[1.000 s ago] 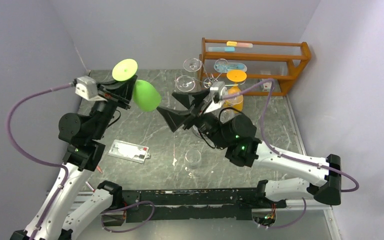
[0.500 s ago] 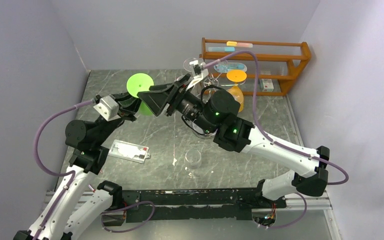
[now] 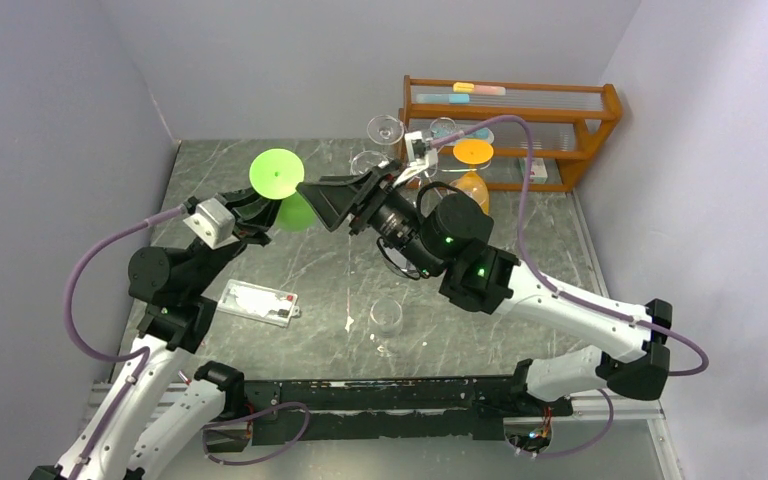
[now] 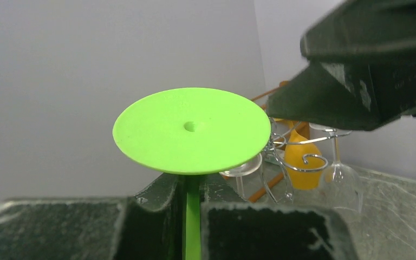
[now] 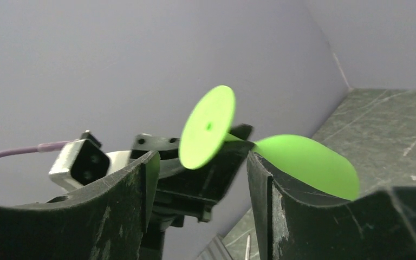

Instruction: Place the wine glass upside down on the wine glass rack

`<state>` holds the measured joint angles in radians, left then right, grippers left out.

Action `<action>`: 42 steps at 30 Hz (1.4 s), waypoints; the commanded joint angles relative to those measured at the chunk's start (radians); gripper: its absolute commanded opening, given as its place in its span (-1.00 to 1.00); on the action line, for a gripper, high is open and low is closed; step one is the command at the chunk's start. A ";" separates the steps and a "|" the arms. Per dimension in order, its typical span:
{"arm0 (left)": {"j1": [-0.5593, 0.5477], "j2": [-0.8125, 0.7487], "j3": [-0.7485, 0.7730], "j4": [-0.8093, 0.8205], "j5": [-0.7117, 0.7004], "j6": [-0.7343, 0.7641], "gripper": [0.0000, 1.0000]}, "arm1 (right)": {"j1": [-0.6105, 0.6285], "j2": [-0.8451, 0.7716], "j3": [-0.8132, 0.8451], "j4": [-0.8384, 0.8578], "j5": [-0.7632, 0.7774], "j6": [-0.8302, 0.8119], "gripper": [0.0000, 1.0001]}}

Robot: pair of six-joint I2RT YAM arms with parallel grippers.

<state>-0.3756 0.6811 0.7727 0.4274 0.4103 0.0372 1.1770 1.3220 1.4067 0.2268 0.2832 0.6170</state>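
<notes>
My right gripper should hold the wine glass's foot while my left gripper takes the foot's rim (image 3: 258,186), because my left gripper grips the stem, which the rack needs free.
A bright green wine glass (image 3: 276,174) is held by its stem in my left gripper (image 3: 256,210), raised above the table's left half. In the left wrist view my left gripper (image 4: 192,203) is shut on the stem, the foot disc (image 4: 191,130) faces the camera and the bowl is hidden. My right gripper (image 3: 322,200) is open, its tips just right of the glass. In the right wrist view my right gripper (image 5: 200,189) frames the foot (image 5: 208,125) and bowl (image 5: 309,162). The chrome rack (image 4: 303,160) holds clear glasses and an orange one (image 3: 473,152).
A brown wooden shelf rack (image 3: 560,110) stands at the back right. A clear glass (image 3: 387,318) stands upright on the table near the front. A clear flat plastic box (image 3: 258,303) lies at the front left. Grey walls close in on both sides.
My right arm moved slightly and still points its open jaws at the green glass. My left gripper turned and lowered the glass toward the middle.
</notes>
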 commanded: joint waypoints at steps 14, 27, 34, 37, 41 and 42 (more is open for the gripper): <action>0.002 -0.006 -0.017 0.135 0.079 -0.031 -0.90 | -0.123 0.044 -0.083 0.223 -0.258 0.189 0.03; 0.003 0.006 -0.005 0.065 0.082 -0.069 -0.65 | -0.168 0.112 -0.013 0.178 -0.418 0.269 -0.92; 0.001 0.010 0.004 -0.067 -0.063 -0.192 0.20 | -0.180 0.104 -0.005 0.160 -0.304 0.252 -1.00; 0.002 -0.005 0.061 -0.271 -0.162 -0.219 0.35 | -0.200 0.113 0.010 0.184 -0.293 0.248 -1.00; 0.001 -0.057 0.114 -0.475 -0.252 -0.318 0.46 | -0.213 0.134 0.022 0.213 -0.307 0.244 -1.00; 0.001 -0.079 0.125 -0.508 -0.257 -0.352 0.47 | -0.212 0.137 0.028 0.212 -0.314 0.235 -1.00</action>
<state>-0.3717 0.6682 0.8310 0.1749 0.2646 -0.1791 0.9760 1.4460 1.3861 0.3882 -0.0273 0.8772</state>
